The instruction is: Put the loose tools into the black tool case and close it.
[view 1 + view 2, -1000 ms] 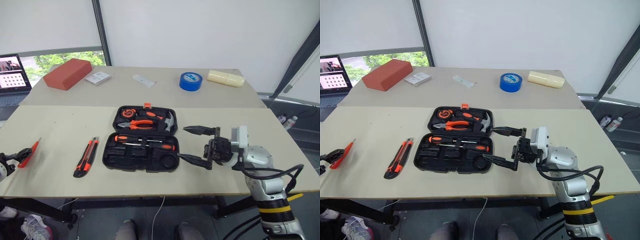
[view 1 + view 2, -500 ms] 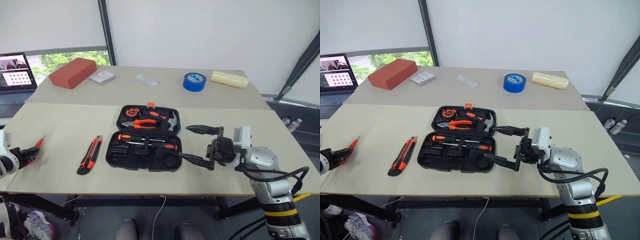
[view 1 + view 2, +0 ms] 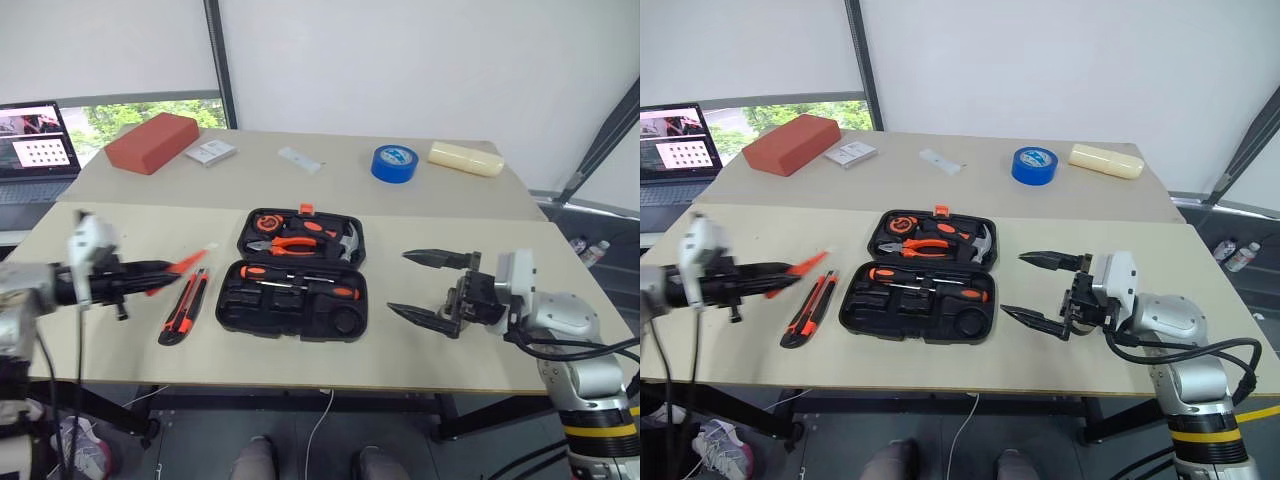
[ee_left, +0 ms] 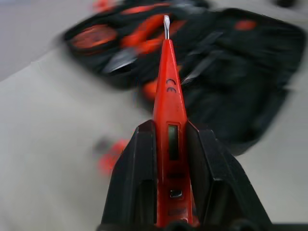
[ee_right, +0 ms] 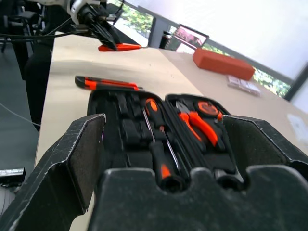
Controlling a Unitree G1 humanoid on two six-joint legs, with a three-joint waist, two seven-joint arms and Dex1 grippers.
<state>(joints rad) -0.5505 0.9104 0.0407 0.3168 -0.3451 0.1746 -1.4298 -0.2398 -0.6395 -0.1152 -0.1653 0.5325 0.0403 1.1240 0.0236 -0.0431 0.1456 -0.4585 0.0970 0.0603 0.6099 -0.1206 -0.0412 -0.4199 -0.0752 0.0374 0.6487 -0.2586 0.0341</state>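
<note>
The robot's left gripper should release the small all-orange screwdriver in the case's near half [image 3: 271, 289] [image 4: 201, 84], alongside the metal rods of the orange-and-black screwdrivers. The small screwdriver is held above the table beside the case.
The black tool case [image 3: 300, 300] lies open at the table's middle, with pliers, a hammer and two orange-and-black screwdrivers [image 3: 292, 276] in its recesses. My left gripper [image 4: 169, 126] is shut on the small all-orange screwdriver [image 3: 190, 262]. It holds the screwdriver above the table just left of the case, tip toward the case. The orange-and-black utility knife [image 3: 185, 307] lies on the table below it. My right gripper [image 3: 398, 283] hangs open right of the case, level and pointing at it, with nothing between its fingers [image 5: 82, 154].
At the table's far side lie a red block [image 3: 152, 142], white cards [image 3: 212, 152], a blue tape roll [image 3: 395, 162] and a cream roll [image 3: 465, 157]. A laptop [image 3: 30, 150] stands at the far left.
My left gripper has lifted the orange screwdriver from the table's left end and swung it right, toward the case. My right gripper has drawn slightly right, away from the case.
</note>
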